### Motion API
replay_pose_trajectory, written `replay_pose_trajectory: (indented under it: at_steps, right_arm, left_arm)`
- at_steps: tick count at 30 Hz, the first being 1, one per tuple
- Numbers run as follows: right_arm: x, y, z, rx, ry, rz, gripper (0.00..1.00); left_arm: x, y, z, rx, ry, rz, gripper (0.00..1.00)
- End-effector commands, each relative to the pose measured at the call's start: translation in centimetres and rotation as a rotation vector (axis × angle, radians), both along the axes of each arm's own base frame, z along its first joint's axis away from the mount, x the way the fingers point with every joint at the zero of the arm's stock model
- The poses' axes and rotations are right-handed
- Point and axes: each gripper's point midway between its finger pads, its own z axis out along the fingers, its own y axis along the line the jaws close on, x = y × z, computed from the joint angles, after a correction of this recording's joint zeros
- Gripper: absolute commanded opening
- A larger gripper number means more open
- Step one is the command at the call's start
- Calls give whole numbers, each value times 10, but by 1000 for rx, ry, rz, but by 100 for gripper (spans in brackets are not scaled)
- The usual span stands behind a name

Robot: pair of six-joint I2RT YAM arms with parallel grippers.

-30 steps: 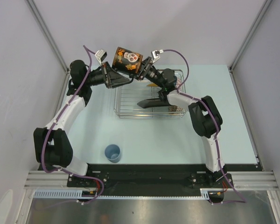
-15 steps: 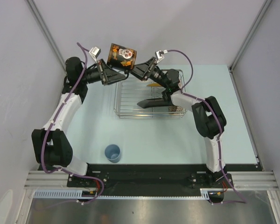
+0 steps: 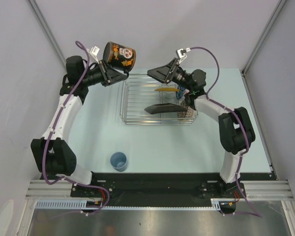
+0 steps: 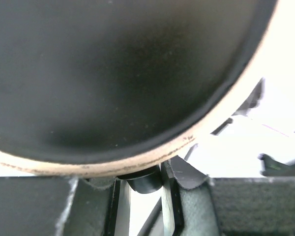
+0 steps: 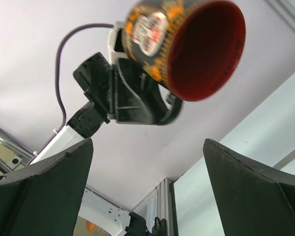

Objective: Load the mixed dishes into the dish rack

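I should use my left gripper to put down and release the dark skull-print mug in the rack's empty end (image 3: 142,92) next to the dark square plate.
The dark skull-print mug (image 3: 120,54) hangs tilted in the air above the table's far left, its red inside (image 5: 206,46) facing the right wrist camera. My left gripper (image 3: 119,70) is shut on the mug's handle (image 4: 145,181), and the mug's base fills the left wrist view. My right gripper (image 3: 152,73) is open and empty over the back of the dish rack (image 3: 132,105), clear of the mug. A yellow plate (image 3: 165,90) and a dark square plate (image 3: 162,108) are in the rack. The small light-blue cup (image 3: 118,161) stands near the front.
Patterned dishes (image 3: 187,114) sit in the rack's right end, partly under my right arm. Grey walls close in the table at the back and sides. The arm bases are along the near edge.
My left arm has swung the mug up and to the left, away from the rack. My right gripper has drawn back to the right, so the gap between it and the mug has widened.
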Motion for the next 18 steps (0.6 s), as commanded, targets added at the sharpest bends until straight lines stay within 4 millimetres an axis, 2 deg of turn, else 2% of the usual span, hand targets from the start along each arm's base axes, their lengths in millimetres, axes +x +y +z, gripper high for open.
replay_pose_trajectory:
  at_steps: [1,2,3,4,5,7,12,18]
  right_arm:
    - [-15,-44,52,14,-137,-59,100]
    - [-22,-52,66,17,-167,-68,100]
    - [-19,-61,69,2,-177,-94,100]
    - [-29,-67,83,1,-209,-100,100]
    - [-28,-70,82,-23,-195,-114,100]
    - [-28,-79,86,-67,-229,-163,100]
    - [-43,-93,87,-183,-209,-222,99]
    - [-60,-103,89,-238,-220,-265,100]
  left_arm:
    - [3,-3,27,216,-279,66,0]
    - [5,-4,19,245,-274,72,0]
    - [8,-7,8,285,-273,78,0]
    - [11,-8,0,304,-263,78,0]
    - [14,-10,-13,325,-233,73,0]
    - [20,-13,-26,369,-228,77,0]
    - [39,-17,-64,501,-188,77,0]
    - [67,-15,-92,638,-198,107,0]
